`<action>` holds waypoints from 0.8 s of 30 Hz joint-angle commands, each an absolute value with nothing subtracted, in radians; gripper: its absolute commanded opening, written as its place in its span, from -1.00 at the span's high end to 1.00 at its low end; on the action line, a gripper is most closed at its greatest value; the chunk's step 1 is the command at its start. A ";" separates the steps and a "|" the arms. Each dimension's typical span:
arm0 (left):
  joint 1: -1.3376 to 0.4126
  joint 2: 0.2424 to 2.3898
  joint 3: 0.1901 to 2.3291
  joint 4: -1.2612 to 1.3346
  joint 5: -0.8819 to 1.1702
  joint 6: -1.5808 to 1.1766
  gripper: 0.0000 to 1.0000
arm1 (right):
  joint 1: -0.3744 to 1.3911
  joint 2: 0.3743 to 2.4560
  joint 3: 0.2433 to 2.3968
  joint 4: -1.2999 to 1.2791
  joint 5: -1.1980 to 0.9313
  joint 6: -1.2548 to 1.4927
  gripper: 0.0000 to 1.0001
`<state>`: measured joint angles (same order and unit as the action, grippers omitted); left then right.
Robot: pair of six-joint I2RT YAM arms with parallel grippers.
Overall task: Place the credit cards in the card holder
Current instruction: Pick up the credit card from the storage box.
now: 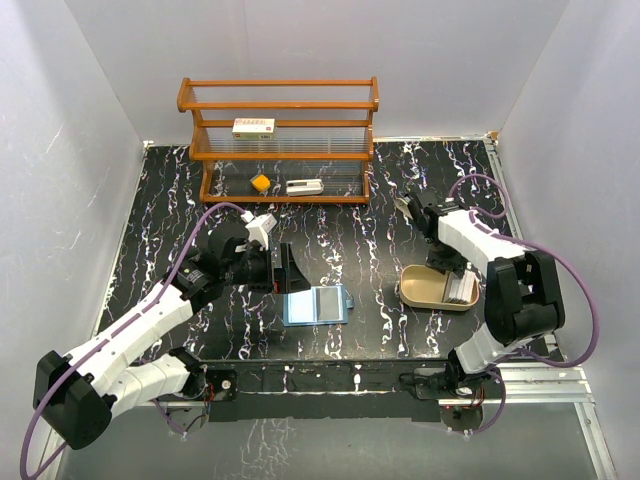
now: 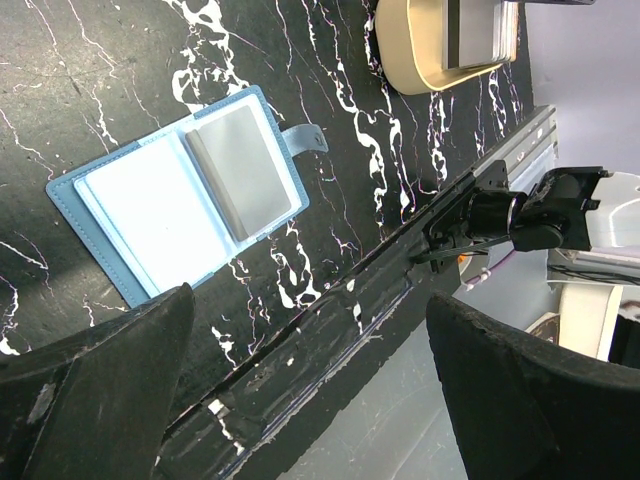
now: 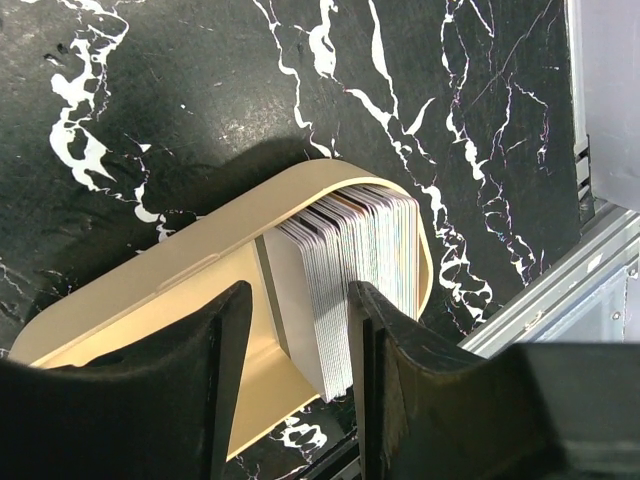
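Several cards from the stack sit between my right gripper's fingers, so I need to shift that gripper and pinch only the front card (image 3: 292, 295) before moving to the card holder.
The blue card holder (image 1: 315, 305) (image 2: 180, 205) lies open and flat on the black marble table, with a grey card (image 2: 245, 170) in its right half. A thick stack of credit cards (image 3: 345, 280) (image 1: 461, 290) stands on edge in the tan oval tray (image 3: 150, 290) (image 1: 425, 290). My right gripper (image 3: 300, 295) (image 1: 455, 280) is open and reaches down into the tray, with several front cards of the stack between its fingers. Its right finger touches the cards and its left finger stands apart from them. My left gripper (image 2: 310, 300) (image 1: 290, 270) is wide open and empty, hovering just left of the holder.
A wooden shelf (image 1: 278, 140) stands at the back with a white box with red marks (image 1: 254, 127), a small orange item (image 1: 260, 182) and a white item (image 1: 304, 186). The table's front edge and a metal rail (image 1: 540, 375) run close below the tray.
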<state>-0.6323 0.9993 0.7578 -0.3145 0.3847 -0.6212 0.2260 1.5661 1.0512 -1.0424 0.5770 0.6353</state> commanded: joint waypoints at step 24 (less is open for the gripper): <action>-0.635 0.950 0.834 -0.363 0.373 -0.579 -0.97 | 0.214 1.596 1.104 -1.071 0.669 0.672 0.69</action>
<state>-0.6323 0.9722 0.8005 -0.3492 0.3744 -0.5865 0.2214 1.6203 1.0737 -1.0866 0.6399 0.6830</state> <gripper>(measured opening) 0.984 0.173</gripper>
